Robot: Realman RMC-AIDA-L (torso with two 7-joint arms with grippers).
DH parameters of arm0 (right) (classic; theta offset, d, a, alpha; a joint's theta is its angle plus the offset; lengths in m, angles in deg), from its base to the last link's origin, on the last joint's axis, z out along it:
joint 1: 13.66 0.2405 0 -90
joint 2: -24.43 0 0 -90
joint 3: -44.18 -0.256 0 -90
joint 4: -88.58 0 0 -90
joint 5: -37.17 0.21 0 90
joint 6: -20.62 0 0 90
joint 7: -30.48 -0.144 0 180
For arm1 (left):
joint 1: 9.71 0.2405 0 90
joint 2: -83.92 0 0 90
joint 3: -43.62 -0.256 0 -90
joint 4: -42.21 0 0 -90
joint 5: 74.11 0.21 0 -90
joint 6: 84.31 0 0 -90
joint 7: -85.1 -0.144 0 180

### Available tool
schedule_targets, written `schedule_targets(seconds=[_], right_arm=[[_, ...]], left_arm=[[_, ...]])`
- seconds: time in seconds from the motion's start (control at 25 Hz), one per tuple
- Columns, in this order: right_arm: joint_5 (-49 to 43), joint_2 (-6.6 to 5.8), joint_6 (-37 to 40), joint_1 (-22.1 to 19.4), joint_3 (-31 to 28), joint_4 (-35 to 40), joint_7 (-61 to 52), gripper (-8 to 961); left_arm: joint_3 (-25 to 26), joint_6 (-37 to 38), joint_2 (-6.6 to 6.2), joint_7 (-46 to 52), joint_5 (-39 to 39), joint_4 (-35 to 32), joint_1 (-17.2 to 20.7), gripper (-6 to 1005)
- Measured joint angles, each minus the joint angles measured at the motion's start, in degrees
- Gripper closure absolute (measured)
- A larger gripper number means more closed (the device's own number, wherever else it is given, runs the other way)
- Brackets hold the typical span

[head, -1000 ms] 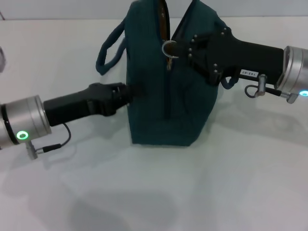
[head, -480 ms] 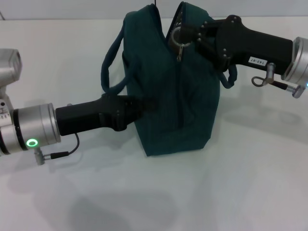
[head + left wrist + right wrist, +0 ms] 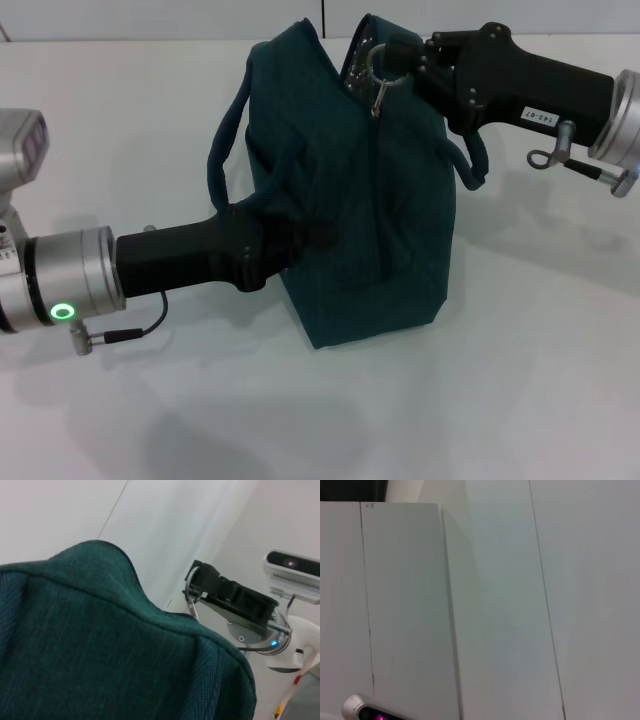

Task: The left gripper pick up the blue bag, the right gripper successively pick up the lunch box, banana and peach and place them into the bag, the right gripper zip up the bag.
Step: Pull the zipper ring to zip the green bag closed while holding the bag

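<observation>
The zip's top end gapes as my left gripper holds the blue bag low, so next I regrip the bag's side higher, nearer its handle (image 3: 303,180), before pulling the ring.
The blue bag (image 3: 370,210) stands upright on the white table, its zip almost shut, with a sliver of silver lining (image 3: 357,66) showing at the top. My left gripper (image 3: 292,243) is shut on the bag's near left side, where the fabric bunches. My right gripper (image 3: 396,62) is at the bag's top right end, shut on the metal ring pull (image 3: 379,78). The left wrist view shows teal bag fabric (image 3: 100,650) and, beyond it, the right gripper (image 3: 199,579) at the ring. The lunch box, banana and peach are out of view.
Two loop handles hang off the bag, one on the left (image 3: 228,140) and one on the right (image 3: 476,165) under my right arm. White table (image 3: 500,400) surrounds the bag. The right wrist view shows pale wall panels (image 3: 485,600) and part of a silver camera unit.
The right gripper has drawn the ring pull up and to the right along the zip. The left gripper and bag have shifted right and nearer, and the bag leans.
</observation>
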Motion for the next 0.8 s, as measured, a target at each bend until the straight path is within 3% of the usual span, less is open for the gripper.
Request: schedule_targets(seconds=[0.28,0.68,0.8], right_arm=[[0.0,0.26,0.0,0.4,0.5,0.0,0.0,944],[0.0,0.44,0.4,0.5,2.2,0.0,0.0,944],[0.1,0.49,0.3,0.8,2.3,0.1,0.0,944]], left_arm=[[0.5,0.2,0.00,0.0,0.0,0.8,0.1,944],[8.9,-0.2,0.00,0.5,-0.5,1.8,2.2,945],[9.2,-0.2,-0.01,0.6,-0.9,2.0,2.2,886]])
